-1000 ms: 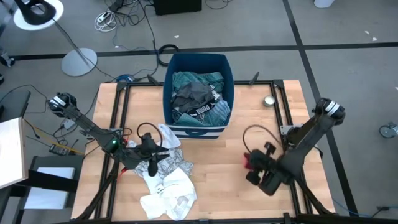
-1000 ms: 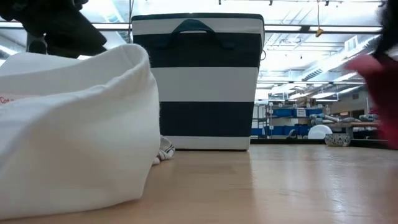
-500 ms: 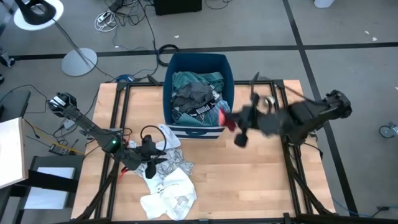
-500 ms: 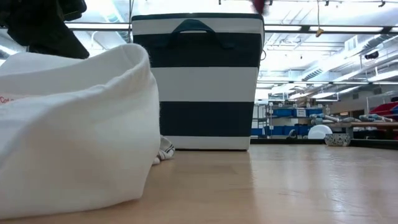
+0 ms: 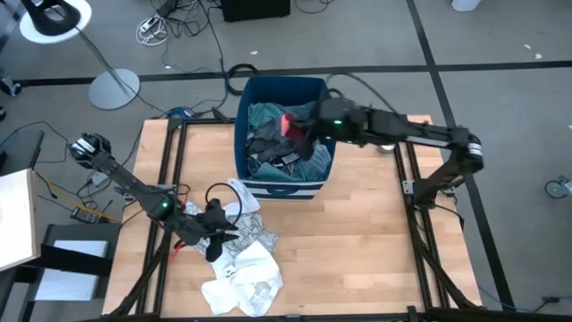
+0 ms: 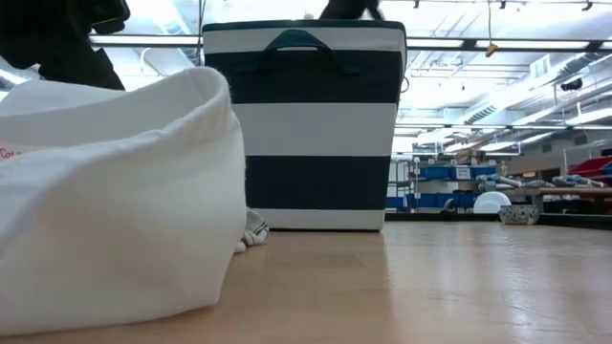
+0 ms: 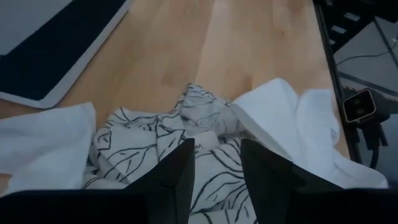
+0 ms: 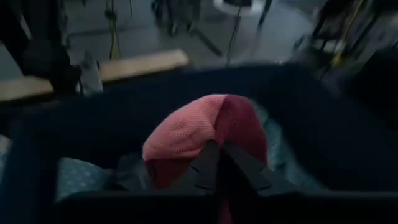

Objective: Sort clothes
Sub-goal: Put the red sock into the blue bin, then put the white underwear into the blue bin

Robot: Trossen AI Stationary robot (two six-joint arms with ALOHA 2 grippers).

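Next, I move my left gripper to the near white cloth's edge (image 5: pixel 241 263) (image 7: pixel 268 127) beside the black-printed cloth and close it there.
A dark blue, white-striped bin (image 5: pixel 329 98) (image 6: pixel 304 124) stands at the table's far middle. It holds teal striped cloth (image 5: pixel 264 114) and dark garments (image 5: pixel 273 143). My right gripper (image 5: pixel 295 125) (image 8: pixel 221 163) hangs over the bin, shut on a small red cloth (image 5: pixel 287 122) (image 8: pixel 199 127). White clothes (image 5: pixel 243 277) (image 6: pixel 115 191) and a black-printed white cloth (image 5: pixel 255 240) (image 7: pixel 143 146) lie heaped at the near left. My left gripper (image 5: pixel 215 247) (image 7: pixel 215 163) stands open just over the printed cloth. I cannot tell whether it touches. My right gripper pinches the small red cloth between its two shut fingers, at a bunched part (image 8: pixel 214 138) right at the fingertips. The fingers reach in from the table's right, slanting down. The cloth bulges past the fingertips, lifted clear above the garments in the bin.
The right arm (image 5: pixel 402 134) stretches across the bin's right rim from the table's right edge. Dark metal rails (image 5: pixel 172 179) (image 5: pixel 413 215) run along the table's left and right sides. A lamp base (image 5: pixel 113 88) and cables lie on the floor beyond.
My right gripper has swung up from the table's near right, toward the far edge and leftward, to above the bin. It stayed shut and carried the red cloth along, clear of the table.
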